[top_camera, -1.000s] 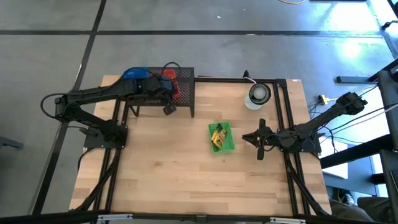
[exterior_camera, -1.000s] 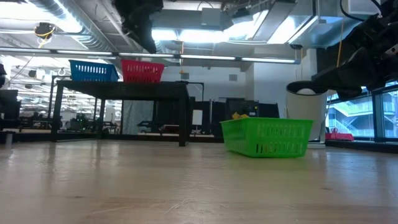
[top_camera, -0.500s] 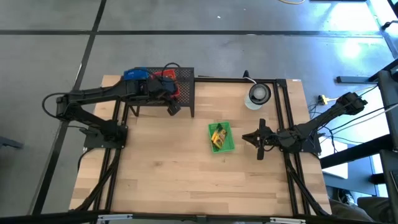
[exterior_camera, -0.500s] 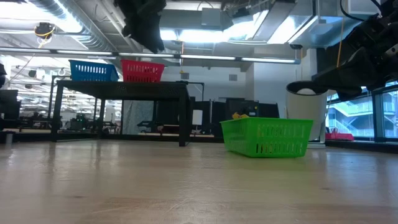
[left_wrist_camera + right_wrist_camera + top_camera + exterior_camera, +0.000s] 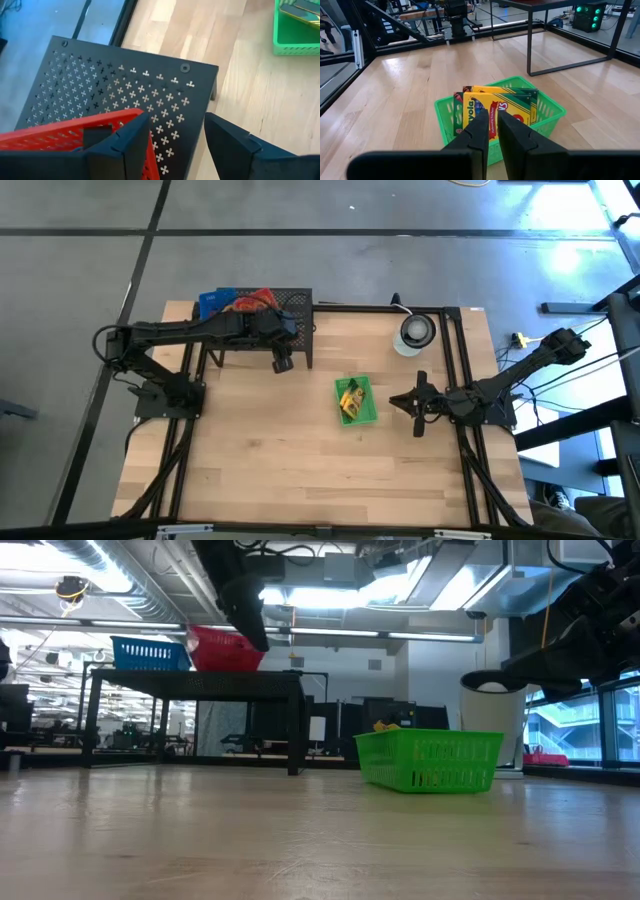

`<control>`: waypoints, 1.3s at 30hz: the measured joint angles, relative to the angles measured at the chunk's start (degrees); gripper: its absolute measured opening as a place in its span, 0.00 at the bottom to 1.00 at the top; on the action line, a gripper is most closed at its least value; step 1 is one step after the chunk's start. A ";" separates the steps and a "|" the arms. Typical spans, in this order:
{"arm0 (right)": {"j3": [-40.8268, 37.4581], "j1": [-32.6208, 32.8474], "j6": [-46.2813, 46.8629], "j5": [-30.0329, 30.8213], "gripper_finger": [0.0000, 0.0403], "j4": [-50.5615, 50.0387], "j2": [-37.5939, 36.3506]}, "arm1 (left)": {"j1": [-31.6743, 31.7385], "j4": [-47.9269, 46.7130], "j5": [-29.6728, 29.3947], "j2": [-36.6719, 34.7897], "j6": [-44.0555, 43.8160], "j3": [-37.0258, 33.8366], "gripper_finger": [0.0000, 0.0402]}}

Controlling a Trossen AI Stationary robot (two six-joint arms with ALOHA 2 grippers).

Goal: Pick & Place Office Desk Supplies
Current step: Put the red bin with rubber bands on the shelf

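Observation:
The red basket's end beside the blue basket sits raised, so next my left gripper pushes the red basket (image 5: 102, 119) down with open fingers and settles it flat on the rack.
A black perforated rack (image 5: 125, 85) stands at the table's far side and carries a blue basket (image 5: 150, 653) and a red basket (image 5: 60, 135). In the low view the red basket (image 5: 222, 648) sits tipped, its left end higher. My left gripper (image 5: 176, 120) hangs open over the rack's near right part, slanting down, one finger (image 5: 132, 142) at the red basket's corner. Yellow-green crayon boxes (image 5: 517, 106) stand in a green basket (image 5: 368, 412) mid-table. My right gripper (image 5: 490, 114) waits slightly open just right of that basket, clear of it. My left gripper has one finger (image 5: 132, 142) right against the red basket's near corner (image 5: 142, 116); whether it touches the wall I cannot tell. The other finger stands just past the rack's near edge, over the bare wood, touching nothing.
A round white-and-dark disc (image 5: 415, 332) lies at the far right. Black frame rails (image 5: 460, 350) run along the table's sides. Bare wood lies across the near half of the table (image 5: 300, 470).
My left gripper has come down and a little toward the table's right and near edges, over the rack's right end. The red basket, level before, now sits tipped with its left end raised.

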 joint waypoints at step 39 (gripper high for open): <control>0.00 -0.01 0.00 0.04 0.10 0.02 0.00 | 4.21 11.67 -1.68 -1.01 -6.66 0.46 0.45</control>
